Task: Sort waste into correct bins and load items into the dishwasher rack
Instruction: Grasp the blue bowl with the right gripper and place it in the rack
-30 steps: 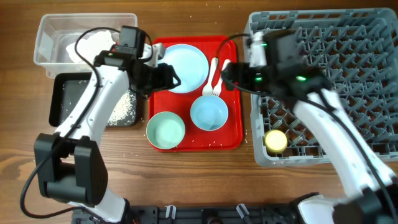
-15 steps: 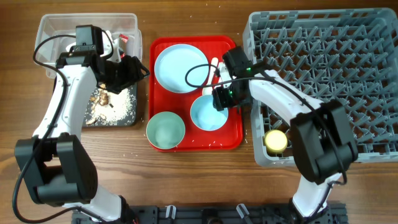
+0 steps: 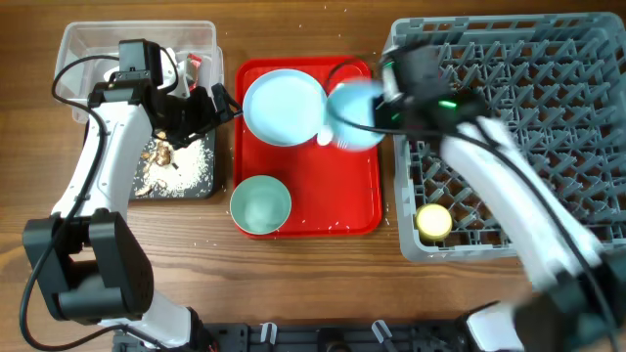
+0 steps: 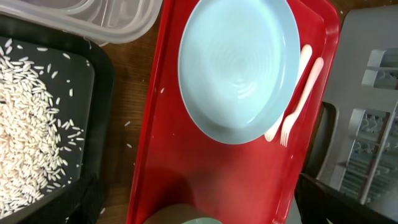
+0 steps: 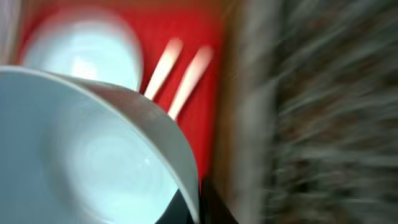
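Note:
Next, I let go of the pale blue bowl with my right gripper so it rests in the dishwasher rack's back corner (image 3: 430,78) by the red tray.
My right gripper (image 3: 377,110) is shut on the rim of a pale blue bowl (image 3: 350,115), which hangs blurred above the red tray's right edge beside the dishwasher rack (image 3: 548,59). The right wrist view shows the bowl (image 5: 93,162) pinched at its rim by the gripper (image 5: 198,200). On the tray lie the blue plate (image 3: 284,106), a second bowl (image 3: 260,205) and the white fork and spoon (image 4: 297,99). My left gripper (image 3: 217,106) stands open and empty between the black tray (image 3: 98,161) and the red tray. The yellow cup (image 3: 433,221) sits in the rack.
The clear tub (image 3: 137,39) at the back left holds white paper and a red wrapper (image 3: 193,64). Rice and brown scraps lie in the black tray (image 4: 37,124). The red tray (image 3: 323,220) sits between the bins and the rack. Stray rice grains dot the wood.
The right gripper has shut on the blue bowl and lifted it off the tray toward the rack. The left gripper swung from the plate toward the bins, then opened wide.

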